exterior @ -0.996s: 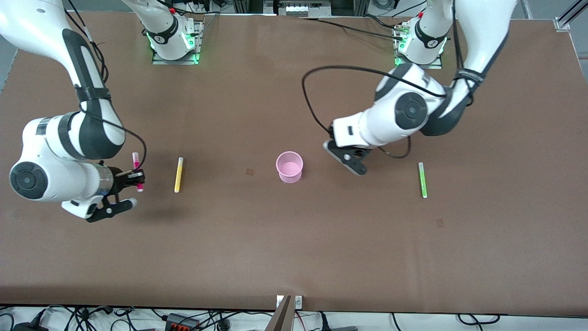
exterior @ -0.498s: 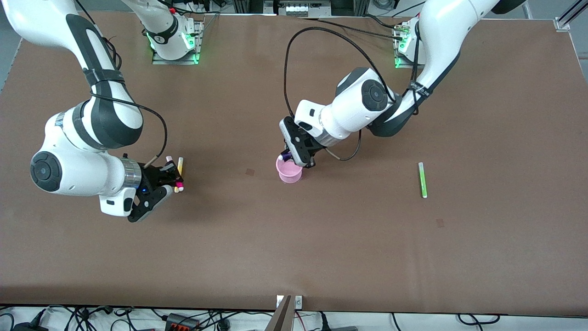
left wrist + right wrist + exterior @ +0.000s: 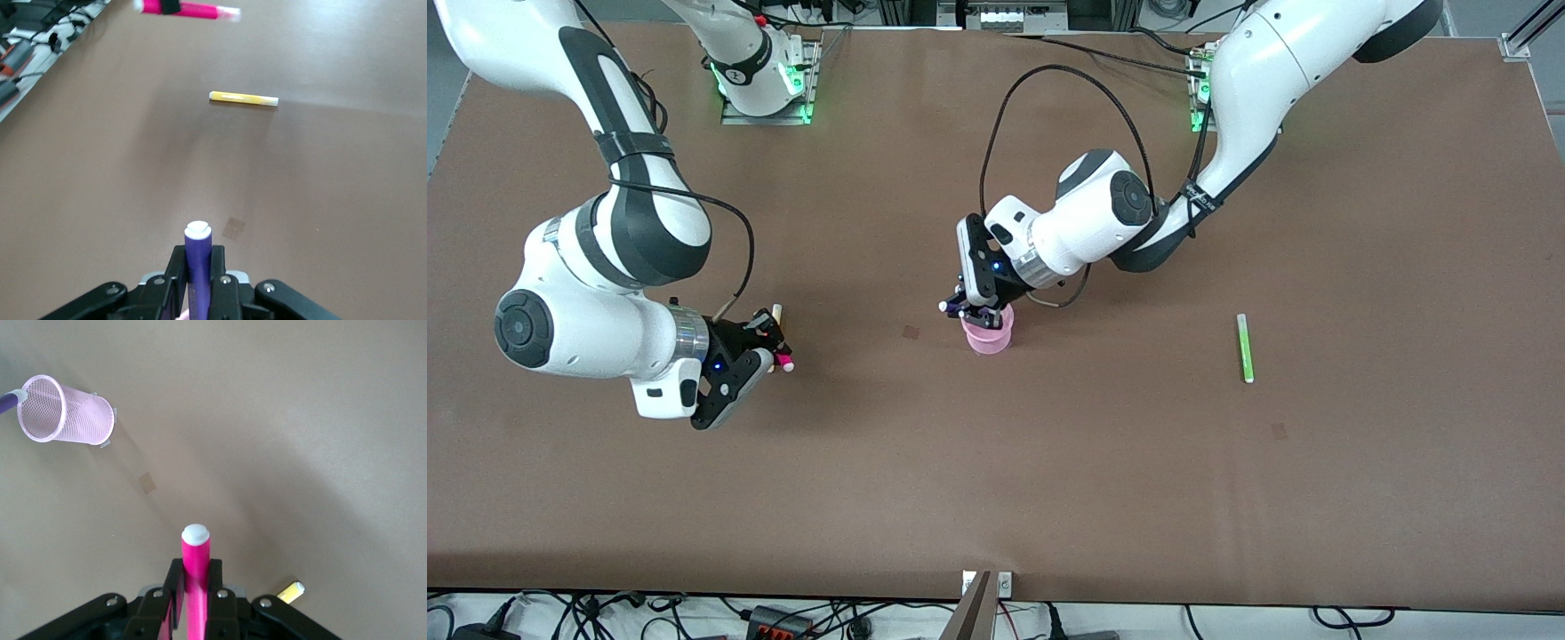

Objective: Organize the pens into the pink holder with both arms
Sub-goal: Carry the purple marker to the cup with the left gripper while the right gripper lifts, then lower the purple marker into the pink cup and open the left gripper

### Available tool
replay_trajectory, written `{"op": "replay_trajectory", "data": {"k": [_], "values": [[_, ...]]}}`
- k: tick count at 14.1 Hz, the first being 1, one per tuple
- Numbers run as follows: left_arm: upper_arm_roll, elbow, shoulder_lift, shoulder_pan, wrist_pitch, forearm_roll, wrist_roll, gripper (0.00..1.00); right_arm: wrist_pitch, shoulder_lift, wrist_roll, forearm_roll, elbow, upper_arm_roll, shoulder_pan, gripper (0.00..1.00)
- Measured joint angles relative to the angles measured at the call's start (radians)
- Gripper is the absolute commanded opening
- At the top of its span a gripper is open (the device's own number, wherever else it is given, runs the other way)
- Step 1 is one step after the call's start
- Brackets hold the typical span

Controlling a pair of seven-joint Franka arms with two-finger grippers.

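Note:
I should release the purple pen with my left gripper inside the pink holder (image 3: 981, 319), against the holder's rim nearest a darker patch. The purple pen is now over that rim.
My left gripper (image 3: 971, 308) is shut on the purple pen (image 3: 957, 309) and holds it over the rim of the pink holder (image 3: 991, 336), a small pink mesh cup at mid-table. In the left wrist view the purple pen (image 3: 198, 257) stands between the closed fingers. My right gripper (image 3: 768, 345) is shut on the magenta pen (image 3: 783, 361), low over the yellow pen (image 3: 776, 309), which it mostly hides. In the right wrist view the magenta pen (image 3: 195, 568) is clamped, with the holder (image 3: 64, 411) ahead and the yellow pen's end (image 3: 291, 591) beside the gripper. The green pen (image 3: 1243, 348) lies toward the left arm's end.
The brown table (image 3: 1049, 480) is bare apart from two small darker patches (image 3: 910, 332). In the left wrist view the yellow pen (image 3: 243, 99) lies flat on the table, with the magenta pen (image 3: 190, 9) over it. Cables hang along the table's front edge.
My left gripper has swung with the purple pen from beside the holder to over its rim. My right gripper has carried the magenta pen toward the holder, to over the yellow pen.

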Motion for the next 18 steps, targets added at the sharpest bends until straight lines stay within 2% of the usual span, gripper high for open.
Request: {"op": "replay_trajectory", "data": {"k": [5,11,12,13,14,15,18], "values": [[-0.006,-0.048,0.004,-0.006,0.056,0.000,0.103,0.00,0.014,0.002,-0.002,0.000,0.000,0.008,0.002,0.00],[-0.003,-0.071,0.062,0.011,0.112,0.000,0.222,0.00,0.020,0.002,-0.003,0.000,0.000,0.008,0.003,0.00],[-0.003,-0.072,0.068,0.017,0.112,0.000,0.234,0.05,0.020,0.002,-0.003,0.000,0.001,0.009,0.003,0.00],[-0.003,-0.073,0.072,0.021,0.112,0.000,0.239,0.37,0.021,0.002,-0.003,0.000,0.001,0.009,0.003,0.00],[-0.003,-0.073,0.075,0.022,0.113,0.000,0.241,0.93,0.022,0.002,-0.003,0.000,0.001,0.009,0.003,0.00],[-0.003,-0.073,0.075,0.022,0.114,0.000,0.242,1.00,0.023,0.002,-0.003,0.000,0.002,0.009,0.002,0.00],[-0.003,-0.073,0.075,0.030,0.114,0.000,0.243,1.00,0.025,0.002,-0.003,0.000,0.004,0.009,0.002,0.00]]}}
